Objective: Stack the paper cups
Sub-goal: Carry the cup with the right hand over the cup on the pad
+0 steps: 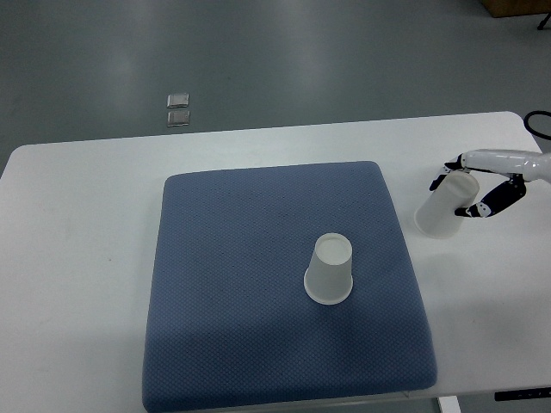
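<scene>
I need to let go of the second cup with my right gripper over the upside-down white paper cup (338,238) on the blue mat.
A white paper cup (330,269) stands upside down on the blue mat (241,284), right of the mat's middle. A second white paper cup (443,211) hangs tilted over the white table, just past the mat's right edge, its wide mouth pointing down and to the left. My right hand (476,191) comes in from the right edge and its fingers wrap the narrow end of this second cup. The left arm is out of view.
The white table (77,258) spreads around the mat, with its far edge at the top. Two small clear squares (178,109) lie on the grey floor beyond the table. A black cable (540,125) curls at the right edge.
</scene>
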You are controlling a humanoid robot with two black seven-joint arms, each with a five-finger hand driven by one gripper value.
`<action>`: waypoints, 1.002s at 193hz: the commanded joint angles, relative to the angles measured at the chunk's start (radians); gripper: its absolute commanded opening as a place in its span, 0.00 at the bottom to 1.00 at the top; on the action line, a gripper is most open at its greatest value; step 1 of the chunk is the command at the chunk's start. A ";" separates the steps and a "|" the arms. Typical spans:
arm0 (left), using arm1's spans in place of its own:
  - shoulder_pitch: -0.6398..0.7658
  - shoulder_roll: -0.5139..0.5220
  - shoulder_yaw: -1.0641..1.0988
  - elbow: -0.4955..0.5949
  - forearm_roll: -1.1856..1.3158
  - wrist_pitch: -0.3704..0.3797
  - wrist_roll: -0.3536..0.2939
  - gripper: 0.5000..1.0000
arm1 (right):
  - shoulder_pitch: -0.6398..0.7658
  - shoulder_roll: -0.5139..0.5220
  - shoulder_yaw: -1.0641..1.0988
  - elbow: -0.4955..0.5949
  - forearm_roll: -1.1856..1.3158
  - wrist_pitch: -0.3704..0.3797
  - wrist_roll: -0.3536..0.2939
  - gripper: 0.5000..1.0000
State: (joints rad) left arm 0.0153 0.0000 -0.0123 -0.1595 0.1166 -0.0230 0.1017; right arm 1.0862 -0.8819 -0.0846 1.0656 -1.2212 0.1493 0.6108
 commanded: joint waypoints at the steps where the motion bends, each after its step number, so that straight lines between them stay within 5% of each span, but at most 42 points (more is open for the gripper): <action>1: 0.000 0.000 0.000 0.000 0.000 0.000 0.000 1.00 | 0.066 0.001 0.000 0.060 0.000 0.036 0.000 0.26; 45: 0.000 0.000 0.000 0.000 0.000 0.000 0.001 1.00 | 0.198 -0.005 0.029 0.172 0.002 0.164 0.000 0.27; 98: 0.000 0.000 0.000 0.000 0.000 0.000 0.000 1.00 | 0.201 -0.006 0.235 0.341 0.002 0.361 0.000 0.27; 193: 0.000 0.000 0.000 0.000 0.000 0.000 0.001 1.00 | 0.176 0.050 0.232 0.370 -0.064 0.308 -0.037 0.28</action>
State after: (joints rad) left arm 0.0155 0.0000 -0.0123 -0.1595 0.1166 -0.0230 0.1020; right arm 1.2634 -0.8359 0.1478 1.4349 -1.2794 0.4660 0.5763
